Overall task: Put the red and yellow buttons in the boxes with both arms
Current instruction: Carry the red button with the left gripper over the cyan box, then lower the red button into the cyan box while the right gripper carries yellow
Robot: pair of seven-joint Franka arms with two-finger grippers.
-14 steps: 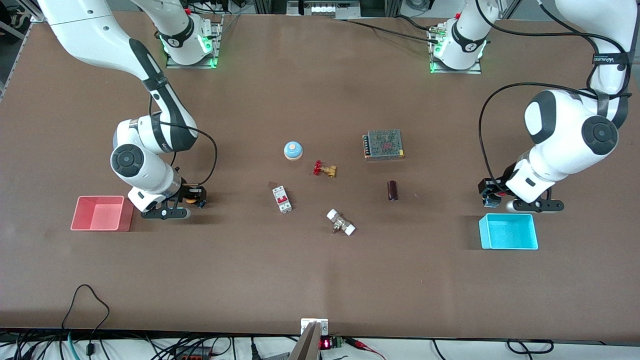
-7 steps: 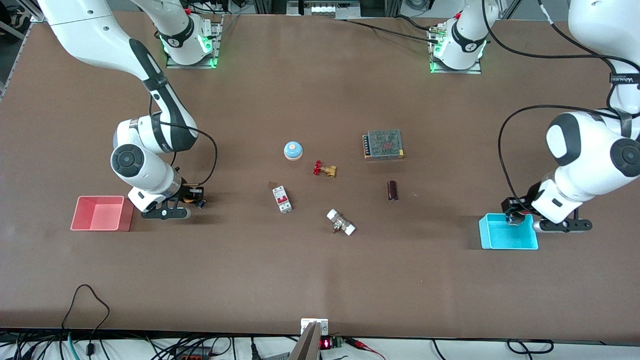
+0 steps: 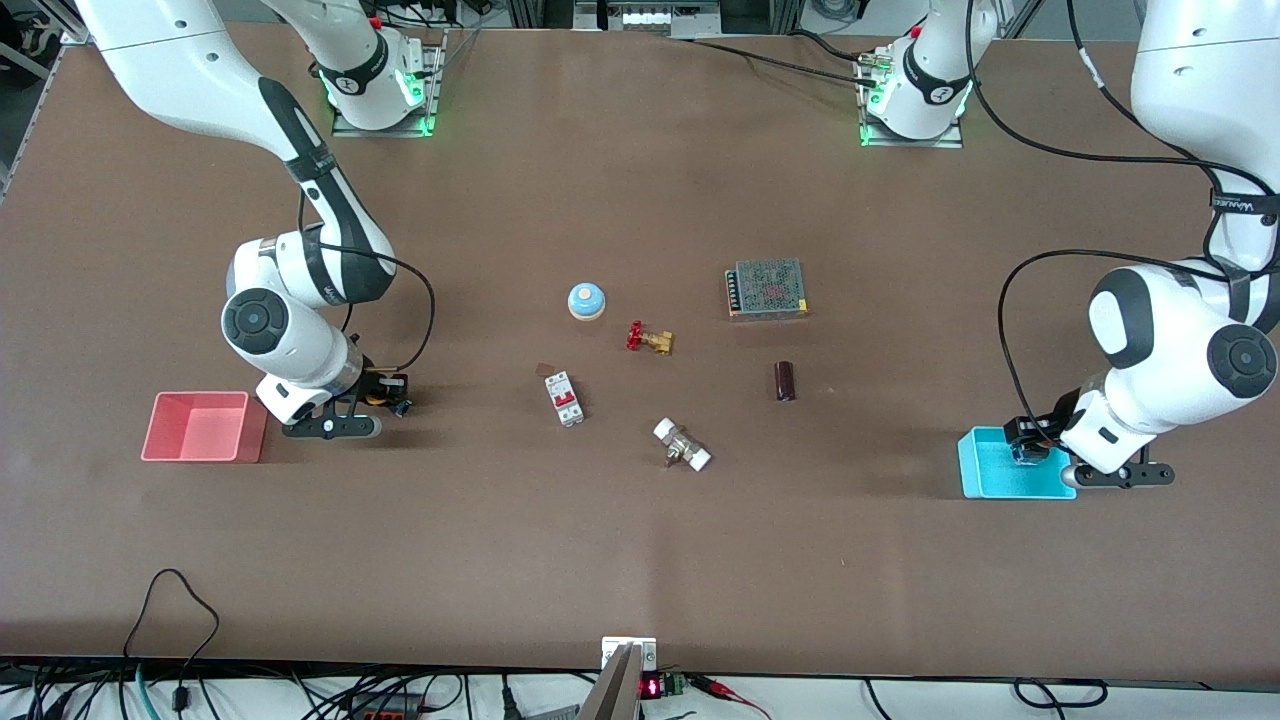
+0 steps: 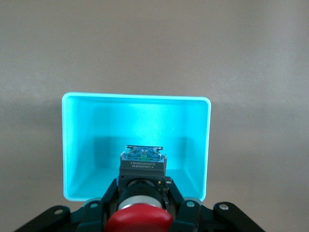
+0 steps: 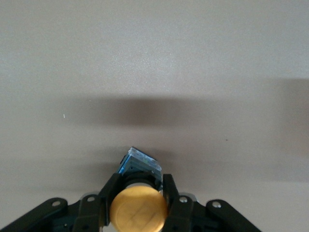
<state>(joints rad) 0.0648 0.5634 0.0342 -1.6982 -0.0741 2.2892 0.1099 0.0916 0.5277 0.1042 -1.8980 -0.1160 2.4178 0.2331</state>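
Note:
My left gripper is going to let go of the red button in the middle of the cyan box (image 3: 1022, 463) (image 4: 137, 147). The button is still hanging over the box.
My left gripper (image 3: 1030, 447) hangs over the cyan box (image 3: 1000, 478), shut on the red button (image 4: 140, 220). In the left wrist view the button's dark base points down into the cyan box (image 4: 87, 145), between the black fingers (image 4: 108, 199). My right gripper (image 3: 385, 393) sits low at the table, beside the pink-red box (image 3: 200, 430) toward the table's middle. It is shut on the yellow button (image 3: 377, 398). In the right wrist view the round yellow cap (image 5: 138, 209) fills the gap between the fingers (image 5: 170, 191), with bare table below.
In the table's middle lie a light-blue bell (image 3: 586, 301), a brass valve with a red handwheel (image 3: 648, 339), a white circuit breaker (image 3: 564, 398), a white-capped fitting (image 3: 682, 445), a dark cylinder (image 3: 785, 381) and a mesh-topped power supply (image 3: 768, 289).
My left arm has carried the red button from beside the cyan box to over it. My right gripper's fingers have closed on the yellow button; that arm has stayed in place.

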